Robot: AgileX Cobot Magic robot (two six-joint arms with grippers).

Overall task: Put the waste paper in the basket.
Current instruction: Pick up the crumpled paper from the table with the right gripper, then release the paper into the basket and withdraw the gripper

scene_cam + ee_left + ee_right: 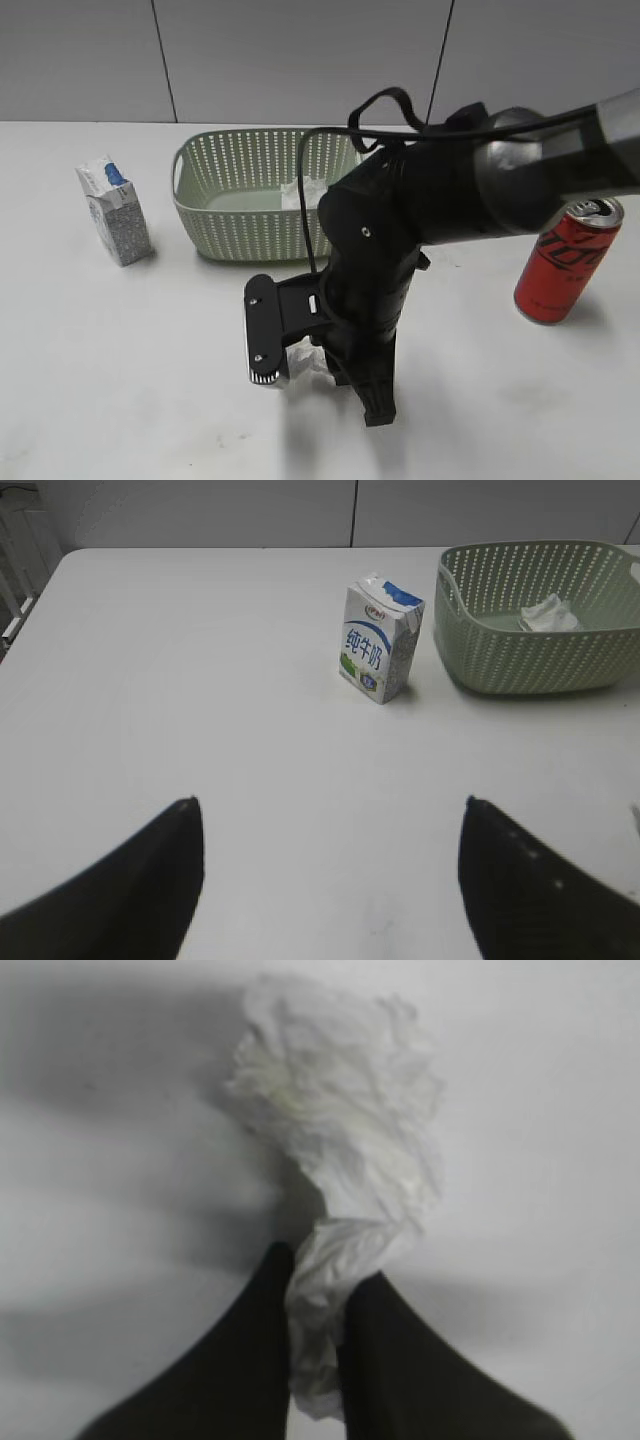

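Note:
Next, I let go of the waste paper, which now lies on the white table, with my right gripper inside the basket [231, 197], on the side closest to the milk carton.
A long twisted wad of waste paper [345, 1140] is held up just above the white table, and my right gripper [325, 1265] is shut on its near end. In the exterior view this wad [303, 360] shows only partly under the right arm, in front of the basket. The pale green slotted basket [240, 225] stands at the back with another white wad [300, 192] inside it. The left wrist view also shows the basket [520, 660] and that wad [548, 613]. My left gripper [330, 810] is open and empty over bare table. A third wad is not in view.
A small white-and-blue milk carton [115, 212] stands left of the basket; it also shows in the left wrist view [378, 640]. A red drink can [567, 262] stands at the right. The right arm's dark bulk hides the basket's right part.

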